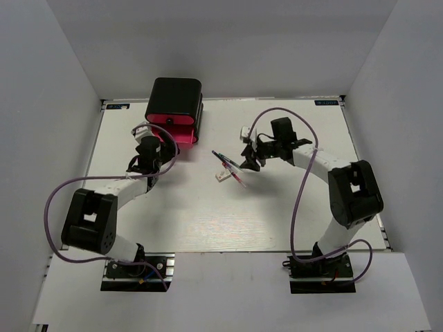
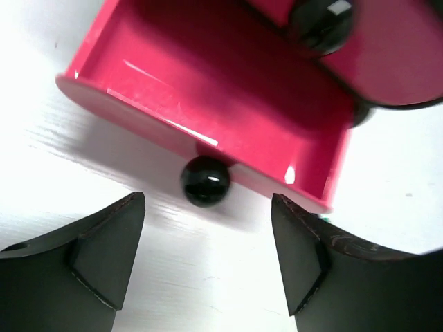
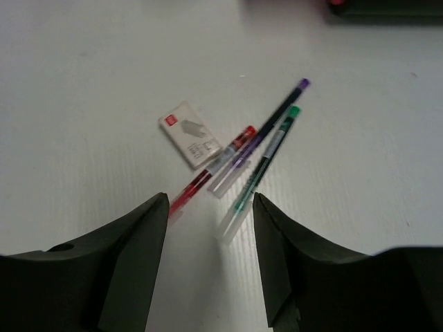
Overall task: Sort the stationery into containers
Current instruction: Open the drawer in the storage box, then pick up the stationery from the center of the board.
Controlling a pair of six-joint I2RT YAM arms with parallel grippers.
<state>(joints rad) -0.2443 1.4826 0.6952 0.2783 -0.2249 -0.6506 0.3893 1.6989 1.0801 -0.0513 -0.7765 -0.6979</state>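
My right gripper is to go next to the small white block [image 1: 223,176] [image 3: 190,135] beside the red pen and close around the middle of it.
A glossy black cabinet [image 1: 176,97] stands at the back left, its lowest pink drawer [image 1: 177,133] pulled out. In the left wrist view this drawer [image 2: 208,104] looks empty, its round black knob [image 2: 205,181] facing me. My left gripper [image 2: 208,256] is open and empty just in front of the knob, also in the top view [image 1: 154,144]. Three thin pens, red [image 3: 208,174], purple [image 3: 266,135] and green [image 3: 261,169], lie beside a small white block [image 3: 190,134] mid-table [image 1: 228,167]. My right gripper [image 3: 208,256] is open, above their near ends [image 1: 250,161]. Teal tubes and the orange marker are out of view.
A closed pink drawer with its black knob [image 2: 322,24] sits above the open one. Grey walls enclose the white table [image 1: 291,214] on three sides. The cabinet's edge shows at the top of the right wrist view [image 3: 387,7].
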